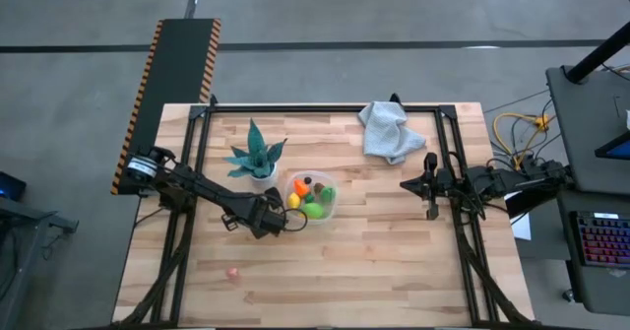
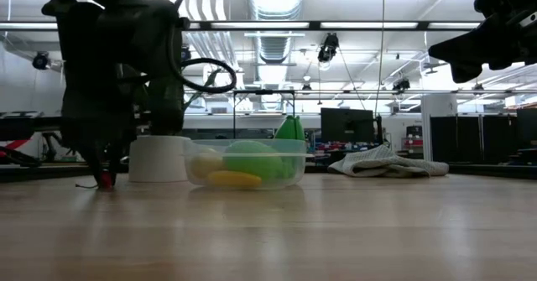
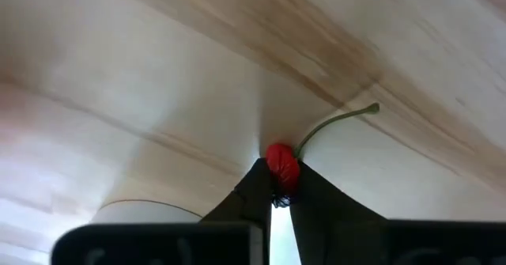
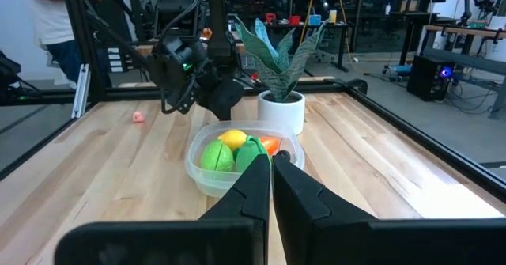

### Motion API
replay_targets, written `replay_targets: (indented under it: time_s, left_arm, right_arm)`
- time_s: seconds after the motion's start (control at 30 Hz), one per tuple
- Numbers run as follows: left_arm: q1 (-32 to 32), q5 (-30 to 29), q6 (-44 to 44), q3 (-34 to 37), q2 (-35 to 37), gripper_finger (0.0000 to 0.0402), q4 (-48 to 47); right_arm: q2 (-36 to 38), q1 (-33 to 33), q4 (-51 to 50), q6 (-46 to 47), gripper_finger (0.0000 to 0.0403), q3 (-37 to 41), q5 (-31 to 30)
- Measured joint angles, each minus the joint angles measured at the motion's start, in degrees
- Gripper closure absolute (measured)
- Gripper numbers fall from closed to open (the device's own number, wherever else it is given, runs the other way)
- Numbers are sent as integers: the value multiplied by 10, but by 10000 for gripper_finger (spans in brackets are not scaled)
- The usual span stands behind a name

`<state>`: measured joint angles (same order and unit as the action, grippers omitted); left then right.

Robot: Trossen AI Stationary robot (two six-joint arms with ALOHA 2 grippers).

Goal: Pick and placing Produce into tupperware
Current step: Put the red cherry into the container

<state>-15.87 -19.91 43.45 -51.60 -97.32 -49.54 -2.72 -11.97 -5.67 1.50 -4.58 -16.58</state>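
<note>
Next, my left gripper releases the red cherry, now held just beside the tub, in the clear tub (image 1: 302, 204), setting it free between the yellow piece and the light green piece.
The clear tub (image 1: 311, 198) stands mid-table and holds yellow, green, orange and dark brown toy pieces; it also shows in the low view (image 2: 246, 163) and the right wrist view (image 4: 237, 158). My left gripper (image 1: 264, 226) is just left of the tub, pointing down and shut on a small red toy cherry (image 3: 281, 164) with a green stem (image 3: 336, 123). A pink piece (image 1: 233, 272) lies alone on the table near the near edge. My right gripper (image 1: 430, 208) hovers over the table's right side, shut and holding nothing. My left gripper pinches the red cherry body (image 3: 282, 170) between its two fingertips (image 3: 257, 182), coming from above and pointing down. The green stem sticks out sideways past the fingers. In the low view the cherry (image 2: 105, 180) is at or just above the table top; which, I cannot tell.
A spiky teal plant in a white pot (image 1: 256, 159) stands just behind and left of the tub. A pale grey cloth (image 1: 391, 130) lies near the far right corner. Black frame rails run along the table's left, right and far sides. The near half is mostly bare wood.
</note>
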Motion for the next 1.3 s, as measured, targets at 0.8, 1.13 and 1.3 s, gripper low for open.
replay_targets:
  time_s: [0.8,1.13,1.3]
  left_arm:
    - [-60,-144,-71,-102,4,398,57]
    - [-59,-255,-71,-110,5,398,128]
    - [-45,-262,-71,-103,2,398,213]
  right_arm:
    - [0,0,0,10,394,0,0]
    - [0,0,0,10,394,0,0]
    - [0,0,0,9,394,0,0]
